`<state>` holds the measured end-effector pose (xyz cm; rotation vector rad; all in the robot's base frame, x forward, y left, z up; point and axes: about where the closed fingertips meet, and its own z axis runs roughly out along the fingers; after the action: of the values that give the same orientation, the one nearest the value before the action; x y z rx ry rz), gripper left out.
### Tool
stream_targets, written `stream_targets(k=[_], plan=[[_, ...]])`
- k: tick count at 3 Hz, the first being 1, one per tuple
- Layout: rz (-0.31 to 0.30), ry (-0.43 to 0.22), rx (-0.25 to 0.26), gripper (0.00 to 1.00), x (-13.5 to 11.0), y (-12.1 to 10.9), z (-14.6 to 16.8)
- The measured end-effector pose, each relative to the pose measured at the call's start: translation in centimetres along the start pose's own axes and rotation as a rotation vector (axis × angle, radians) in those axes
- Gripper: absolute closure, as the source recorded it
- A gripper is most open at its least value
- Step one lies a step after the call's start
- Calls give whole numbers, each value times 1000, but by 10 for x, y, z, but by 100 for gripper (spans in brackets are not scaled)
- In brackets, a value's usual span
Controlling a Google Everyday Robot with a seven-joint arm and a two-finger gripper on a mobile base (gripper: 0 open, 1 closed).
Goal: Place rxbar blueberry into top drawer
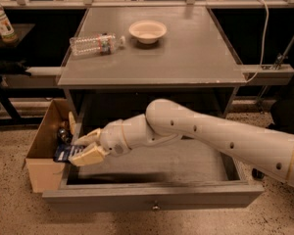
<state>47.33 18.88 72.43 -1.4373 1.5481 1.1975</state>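
I need to let go of the rxbar blueberry, now low over the open drawer's wall, on the top drawer's grey bottom (102, 151), close to the drawer's side next to the cardboard box.
My gripper (83, 147) is shut on the rxbar blueberry (67, 153), a dark blue wrapper with white lettering that sticks out to the left between the tan fingers (89, 155). It hangs low over the left wall of the open top drawer (152, 199), at the drawer's left front corner, next to the cardboard box. The bar is above the drawer's left edge and not resting on the grey floor. My white arm reaches in from the right across the drawer. The drawer's small knob (156, 207) shows on the front panel.
A tan cardboard box (41, 153) with small items stands on the floor against the drawer's left side. On the cabinet top (196, 58) lie a clear plastic water bottle (95, 43) and a white bowl (147, 31). A bottle (1, 21) stands on the far-left shelf.
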Motion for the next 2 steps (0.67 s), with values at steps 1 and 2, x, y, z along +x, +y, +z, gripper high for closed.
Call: stream_targets(k=[1, 2], plan=[[106, 7, -21, 100, 55, 2, 12], [155, 17, 18, 100, 84, -12, -6]])
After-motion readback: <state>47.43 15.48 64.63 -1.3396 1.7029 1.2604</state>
